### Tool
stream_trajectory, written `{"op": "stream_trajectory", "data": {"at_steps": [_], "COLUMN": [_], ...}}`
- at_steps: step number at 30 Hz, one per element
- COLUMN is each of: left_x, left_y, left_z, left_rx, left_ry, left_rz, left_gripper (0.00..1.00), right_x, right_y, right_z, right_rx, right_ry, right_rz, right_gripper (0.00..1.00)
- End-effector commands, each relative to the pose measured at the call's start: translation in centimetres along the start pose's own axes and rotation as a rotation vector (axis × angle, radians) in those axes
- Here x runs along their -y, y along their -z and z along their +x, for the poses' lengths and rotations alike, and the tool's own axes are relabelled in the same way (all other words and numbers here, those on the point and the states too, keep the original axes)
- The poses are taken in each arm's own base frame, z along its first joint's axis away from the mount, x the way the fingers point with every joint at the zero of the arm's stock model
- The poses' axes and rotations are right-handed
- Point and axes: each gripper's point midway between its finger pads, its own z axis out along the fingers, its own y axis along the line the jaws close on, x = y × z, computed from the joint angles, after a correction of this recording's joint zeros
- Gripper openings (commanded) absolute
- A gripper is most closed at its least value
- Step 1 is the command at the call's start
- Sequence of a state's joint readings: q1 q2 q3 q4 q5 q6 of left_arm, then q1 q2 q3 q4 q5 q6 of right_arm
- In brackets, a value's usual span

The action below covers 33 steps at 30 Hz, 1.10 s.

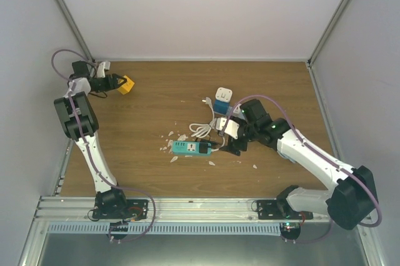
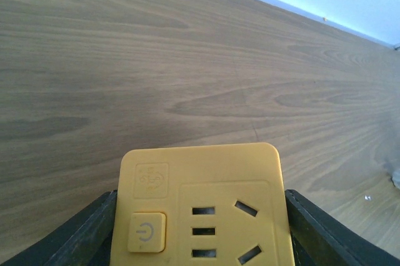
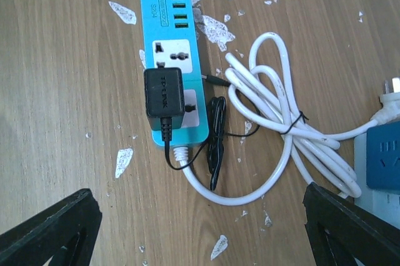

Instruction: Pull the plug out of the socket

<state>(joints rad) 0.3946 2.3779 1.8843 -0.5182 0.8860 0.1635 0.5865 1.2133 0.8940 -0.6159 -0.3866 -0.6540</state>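
My right gripper will close on the long sides (image 1: 204, 148) (image 3: 165, 96) of the black plug adapter, next to the cable end of the teal power strip.
A teal power strip (image 3: 175, 35) lies on the wooden table, with a black plug adapter (image 3: 164, 98) seated in one of its sockets. In the top view the strip (image 1: 189, 148) is at mid-table. My right gripper (image 3: 200, 235) is open, hovering above the table just short of the strip's cable end, with its fingertips (image 3: 53, 231) wide apart; it also shows in the top view (image 1: 232, 145). My left gripper (image 2: 203, 241) is shut on a yellow socket cube (image 2: 203, 203) at the far left back (image 1: 127, 85).
A coiled white cable (image 3: 284, 122) and a thin black cable bundle (image 3: 215, 144) lie behind the strip. A blue and white socket block (image 1: 223, 100) sits behind it and shows at the right wrist view's edge (image 3: 382, 163). White flakes (image 3: 124, 160) litter the wood.
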Motion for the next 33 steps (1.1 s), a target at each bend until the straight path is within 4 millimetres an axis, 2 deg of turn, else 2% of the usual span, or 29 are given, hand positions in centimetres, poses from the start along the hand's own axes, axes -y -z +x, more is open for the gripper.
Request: {"op": "stream_trajectory", "data": {"at_steps": [1,5,11,15,19,26,33], "left_x": [-0.4,-0.9,-1.3,-1.4,-1.6,-3.0,-2.1], "left_y": [0.3,0.1,0.5,1.2,2.2,3.1,3.8], "left_z": [-2.7,-2.5,-2.6,-3.0,-3.6,-3.4,-3.7], "left_rx": [0.074,0.072,0.08,0.092,0.107,0.091,0.101], "left_ry": [-0.039,-0.017,-0.024,-0.049,-0.083,-0.093,-0.137], "left_rz": [0.014,0.009,-0.033,-0.067,-0.145,-0.239,-0.22], "left_gripper": [0.56,0.71,0.85,0.89,0.91,0.87,0.86], "right_x": [0.8,0.9,1.2,1.5,1.5,1.0,0.7], "right_y": [0.3,0.1,0.2,0.3,0.3,0.6,0.7], "right_z": [0.0,0.1,-0.7,-1.4,-1.5,-1.5,-1.4], "right_rx": [-0.026,-0.042,-0.032,-0.014,-0.004,0.006,0.016], "right_ry": [-0.028,-0.021,-0.017,-0.014,-0.009,-0.008,-0.006], "right_rz": [0.02,0.006,-0.003,-0.003,-0.004,-0.008,-0.009], "right_gripper": [0.89,0.89,0.9,0.91,0.91,0.91,0.92]}}
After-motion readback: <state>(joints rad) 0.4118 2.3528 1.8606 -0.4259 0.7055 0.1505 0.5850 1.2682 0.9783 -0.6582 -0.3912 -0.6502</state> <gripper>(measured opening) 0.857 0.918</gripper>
